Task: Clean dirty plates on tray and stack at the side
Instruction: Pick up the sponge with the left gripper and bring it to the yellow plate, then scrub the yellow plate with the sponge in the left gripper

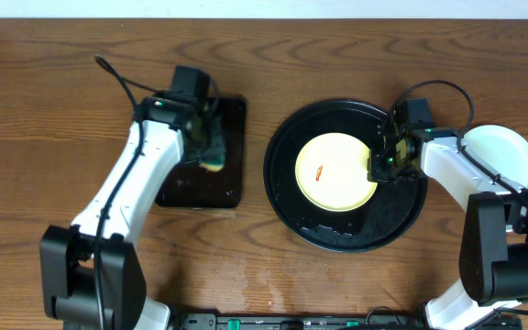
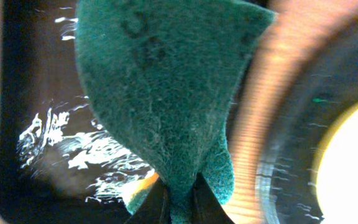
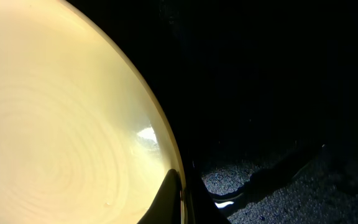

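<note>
The robot's left gripper will release the green sponge inside the rectangular black tray [image 1: 202, 171], slightly toward the tray's front edge.
A pale yellow plate [image 1: 333, 174] with a small red smear [image 1: 319, 171] lies in the round black tray [image 1: 337, 234]. My right gripper [image 1: 380, 165] is shut on that plate's right rim; the right wrist view shows one finger inside the yellow plate [image 3: 61, 124] and one outside, at the gripper [image 3: 182, 199]. A pale mint plate [image 1: 511, 151] rests on the table to the right of the tray. My left gripper [image 1: 207, 139] hovers over the rectangular tray, shut on a green sponge [image 2: 160, 93] that hangs from the gripper [image 2: 179, 208].
A small rectangular black tray [image 1: 232, 188], wet and glistening, lies left of the round one. In the left wrist view the wet tray [image 2: 30, 137] sits beneath the sponge, with the round tray's rim [image 2: 291, 162] to the right. Wood table all round.
</note>
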Tool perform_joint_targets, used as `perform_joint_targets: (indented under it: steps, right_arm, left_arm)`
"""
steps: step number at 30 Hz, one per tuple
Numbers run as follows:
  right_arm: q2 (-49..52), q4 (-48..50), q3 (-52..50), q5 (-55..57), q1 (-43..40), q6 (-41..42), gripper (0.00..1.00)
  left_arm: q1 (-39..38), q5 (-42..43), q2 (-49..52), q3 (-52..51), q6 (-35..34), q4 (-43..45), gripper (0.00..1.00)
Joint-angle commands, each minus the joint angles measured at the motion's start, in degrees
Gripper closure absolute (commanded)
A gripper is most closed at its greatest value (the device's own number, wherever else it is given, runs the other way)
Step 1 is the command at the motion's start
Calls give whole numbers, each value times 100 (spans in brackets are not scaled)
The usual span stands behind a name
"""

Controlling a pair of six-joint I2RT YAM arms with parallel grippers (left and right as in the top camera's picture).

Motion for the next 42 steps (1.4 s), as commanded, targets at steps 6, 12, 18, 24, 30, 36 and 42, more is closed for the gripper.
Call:
perform_joint_targets:
  steps: [6,12,18,24,30,36,42]
  right_arm:
    - [146,-87,-74,-37,52,24,99]
    - [146,-87,-74,-35,52,72,99]
    - [146,-90,-74,-35,52,85,99]
    - [146,-114,-74,-37,52,85,99]
    - [146,-201,-74,-35,52,83,99]
    - [146,-219,-74,-33,52,83,99]
    - [146,-219,-74,-28,52,81,99]
  left_arm:
    - [-1515,999,74,142,-629,868,93]
    - [-2341,997,649,142,-828,1749,93]
    - [-2830,1486,1530,142,-1134,2579,92]
    - [-2955,1757,2199,142,-1132,2726,93]
    - [-2717,-658,2291,160,-1016,1672,93]
    - [-2717,-2682,2291,273,-632,1078,93]
    - [-2717,-2855,2293,337,-568,1036,93]
